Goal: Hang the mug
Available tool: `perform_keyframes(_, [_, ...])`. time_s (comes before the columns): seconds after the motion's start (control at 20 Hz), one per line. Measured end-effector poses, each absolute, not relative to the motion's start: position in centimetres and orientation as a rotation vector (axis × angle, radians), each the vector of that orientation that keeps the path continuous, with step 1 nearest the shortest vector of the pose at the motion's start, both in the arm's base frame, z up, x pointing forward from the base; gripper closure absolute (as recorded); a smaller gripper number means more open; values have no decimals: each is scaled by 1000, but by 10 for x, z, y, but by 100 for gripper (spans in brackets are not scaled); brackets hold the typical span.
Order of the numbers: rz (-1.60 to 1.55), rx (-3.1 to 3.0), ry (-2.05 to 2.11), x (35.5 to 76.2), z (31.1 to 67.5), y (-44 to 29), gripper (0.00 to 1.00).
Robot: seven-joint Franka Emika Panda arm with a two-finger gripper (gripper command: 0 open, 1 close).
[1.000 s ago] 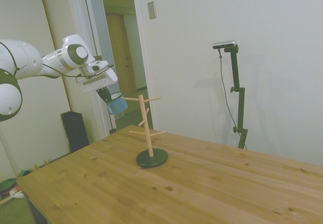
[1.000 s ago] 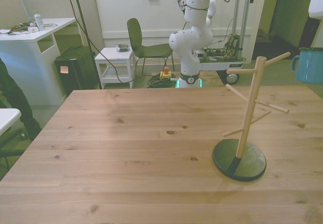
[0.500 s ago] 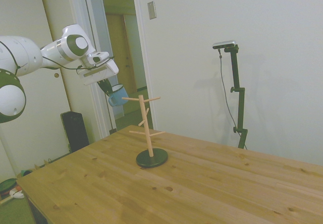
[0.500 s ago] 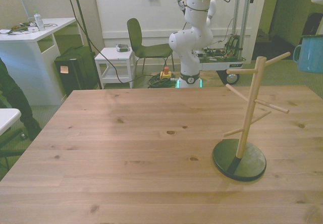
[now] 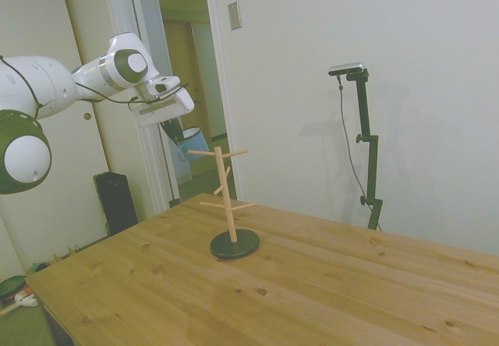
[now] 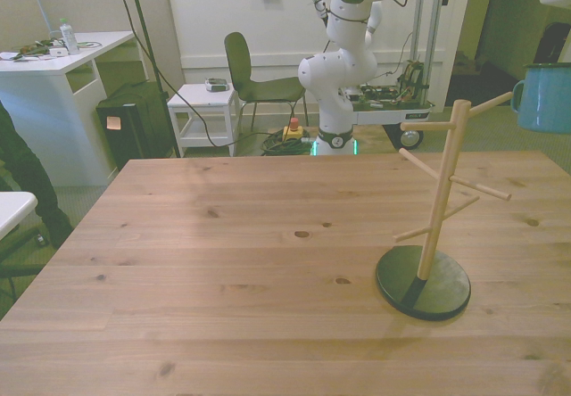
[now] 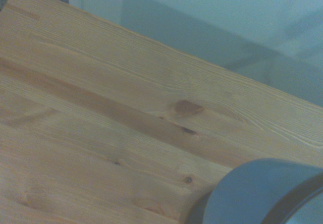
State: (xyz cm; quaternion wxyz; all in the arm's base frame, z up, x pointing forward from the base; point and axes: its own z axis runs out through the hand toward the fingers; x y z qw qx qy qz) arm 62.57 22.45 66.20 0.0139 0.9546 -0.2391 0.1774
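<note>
Next, my gripper needs to move the light-blue mug's handle onto the wooden mug tree's upper peg [image 5: 203, 174] that points toward my arm; it's too early to release the mug.
The light-blue mug [image 5: 192, 145] hangs in the air, level with the top pegs of the wooden mug tree [image 5: 225, 198], just to the side view's left of it. My gripper [image 5: 180, 136] is shut on the mug from above. At the front view's right edge, the mug [image 6: 544, 100] has its handle right by the tip of the tree's upper peg [image 6: 491, 104]; whether they touch I cannot tell. The tree [image 6: 443, 195] stands on a dark round base [image 6: 423, 282]. The wrist view shows the mug's side [image 7: 257, 196] over the table's wood [image 7: 101, 118].
The tree stands near the table's edge [image 5: 195, 206] on the robot's side. Behind the table in the front view are a chair [image 6: 245, 70], a small white stand [image 6: 203, 102], a white desk [image 6: 53, 57] and a person's dark sleeve [image 6: 18, 177].
The arm has lifted the mug and carried it closer to the tree's top peg; in the side view it moved up and to the right.
</note>
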Motion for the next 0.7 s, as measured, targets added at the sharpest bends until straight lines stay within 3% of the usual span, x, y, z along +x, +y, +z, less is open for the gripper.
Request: perform_keyframes(0.7, [543, 2986, -771, 631, 670, 195, 100])
